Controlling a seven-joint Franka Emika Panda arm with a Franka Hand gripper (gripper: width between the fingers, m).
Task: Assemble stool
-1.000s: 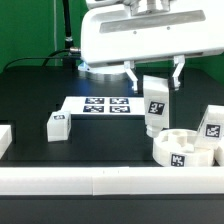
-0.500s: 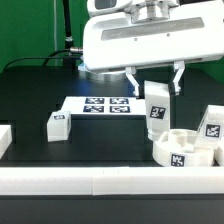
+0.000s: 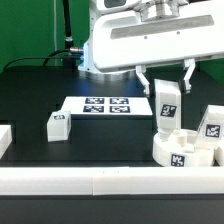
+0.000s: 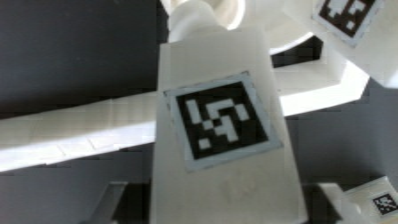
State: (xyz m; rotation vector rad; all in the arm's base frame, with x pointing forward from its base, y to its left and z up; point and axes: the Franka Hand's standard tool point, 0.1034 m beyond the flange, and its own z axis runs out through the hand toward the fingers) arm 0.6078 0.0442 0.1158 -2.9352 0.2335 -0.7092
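My gripper will let go of the white leg, upright on the round white seat [image 3: 165, 141] [image 4: 199, 10], beside the second tagged leg.
My gripper [image 3: 165, 80] is shut on a white block leg [image 3: 165, 106] with a black-and-white tag and holds it upright above the round white seat [image 3: 185, 152] at the exterior view's right. The leg's lower end hangs just over the seat's near-left rim. In the wrist view the leg [image 4: 221, 120] fills the middle, and the seat [image 4: 107, 125] lies behind it. My fingers [image 4: 114, 196] flank the leg's sides. A second tagged leg [image 3: 212, 124] stands at the seat's far right. A third leg [image 3: 58, 126] lies on the table at the left.
The marker board [image 3: 97, 105] lies flat behind the middle of the table. A long white rail [image 3: 100, 181] runs along the front edge. A white block [image 3: 4, 139] sits at the far left edge. The robot's white body [image 3: 150, 40] hangs over the back.
My gripper has carried the leg toward the exterior view's right, from left of the seat to over its rim.
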